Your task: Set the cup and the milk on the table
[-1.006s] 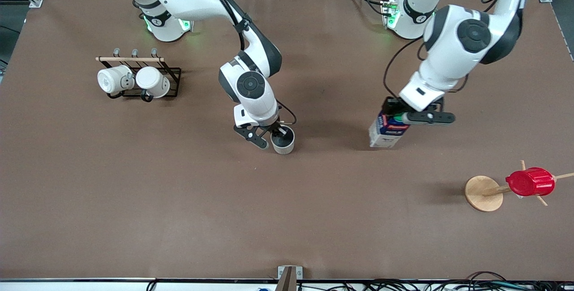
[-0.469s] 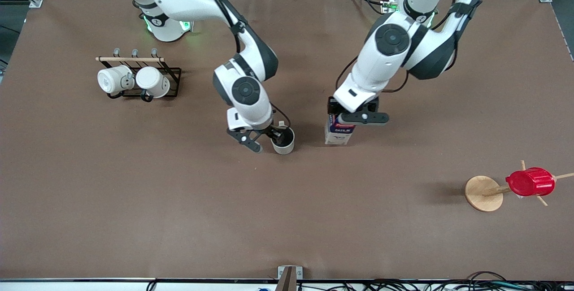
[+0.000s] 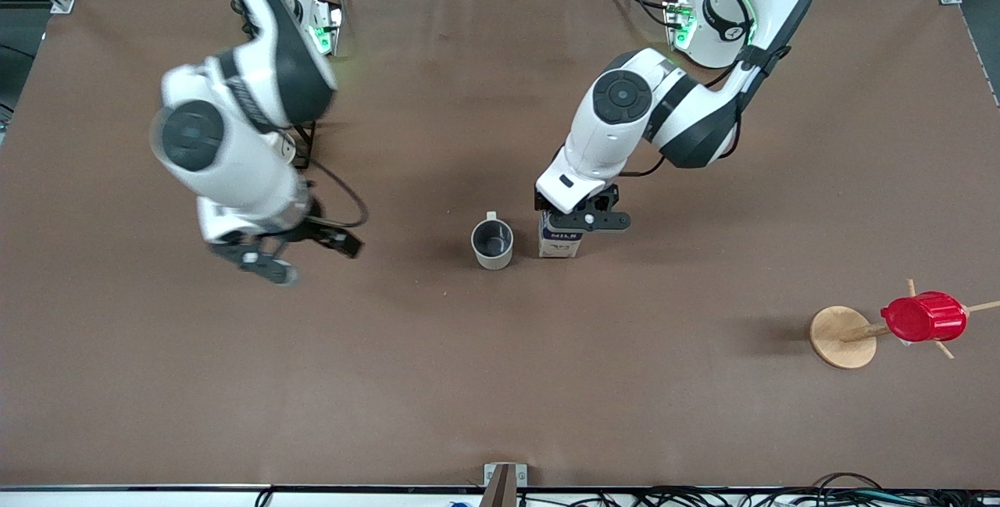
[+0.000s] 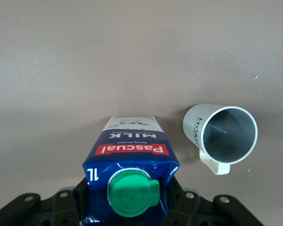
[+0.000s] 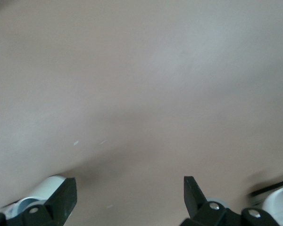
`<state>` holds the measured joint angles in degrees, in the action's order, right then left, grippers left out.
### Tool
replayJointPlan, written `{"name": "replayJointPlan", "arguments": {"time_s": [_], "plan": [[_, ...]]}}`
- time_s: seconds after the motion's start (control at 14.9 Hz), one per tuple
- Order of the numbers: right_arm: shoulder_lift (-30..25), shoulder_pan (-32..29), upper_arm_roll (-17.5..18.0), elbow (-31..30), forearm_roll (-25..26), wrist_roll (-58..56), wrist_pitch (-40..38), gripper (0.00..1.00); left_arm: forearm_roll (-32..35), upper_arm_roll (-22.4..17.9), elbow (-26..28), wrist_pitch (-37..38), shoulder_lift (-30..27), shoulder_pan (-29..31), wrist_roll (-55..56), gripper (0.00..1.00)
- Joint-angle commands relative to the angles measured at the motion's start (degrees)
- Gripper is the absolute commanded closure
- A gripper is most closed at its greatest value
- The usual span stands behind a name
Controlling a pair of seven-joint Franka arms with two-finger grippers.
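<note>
Next, I set the milk on the brown table (image 3: 545,258) (image 4: 145,124) next to the cup with my left gripper.
The cup (image 3: 492,244) stands upright on the brown table (image 3: 500,382) near its middle, free of any gripper, with its handle toward the robots' bases. The milk (image 3: 559,240) is upright right beside it, toward the left arm's end. My left gripper (image 3: 582,219) is shut on the carton's top, still holding it a little above the table. In the left wrist view, the milk (image 4: 132,160) sits between my fingers (image 4: 80,200) with the cup (image 4: 226,136) close by. My right gripper (image 3: 306,257) is open and empty, up over bare table toward the right arm's end; it also shows in its wrist view (image 5: 128,190).
A black mug rack (image 3: 305,140) is mostly hidden under the right arm. A red ribbed cup (image 3: 924,317) hangs on a wooden peg stand (image 3: 842,337) near the left arm's end, nearer the camera. A white mug edge (image 5: 47,188) shows beside the right finger.
My right gripper let go of the cup and swung away toward the right arm's end. My left gripper carried the milk in beside the cup.
</note>
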<state>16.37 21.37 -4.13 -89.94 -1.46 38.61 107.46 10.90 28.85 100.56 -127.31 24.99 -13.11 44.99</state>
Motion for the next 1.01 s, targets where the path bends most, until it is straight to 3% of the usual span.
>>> {"name": "replayJointPlan", "arguments": {"time_s": [0.0,0.27,0.6,0.94], "plan": [[-5.45,-5.62,1.32,-2.34,2.42,-10.27,-0.76,0.0,1.49,-0.2,-3.97,1.71,2.07,-0.87,1.07,0.6],[-9.33,-11.25,1.32,-0.85,4.71,-19.78,-2.07,0.0,1.84,-0.29,-5.55,1.8,3.48,-1.57,0.72,0.6],[-9.69,-15.3,1.32,7.41,4.01,-25.94,-14.71,0.0,5.45,-0.2,-5.82,1.8,4.36,-2.8,0.72,0.6],[-15.4,-18.21,0.18,6.89,3.14,-31.74,-22.72,0.0,5.36,-0.11,-7.05,2.24,5.07,-3.5,0.63,0.6]]}}
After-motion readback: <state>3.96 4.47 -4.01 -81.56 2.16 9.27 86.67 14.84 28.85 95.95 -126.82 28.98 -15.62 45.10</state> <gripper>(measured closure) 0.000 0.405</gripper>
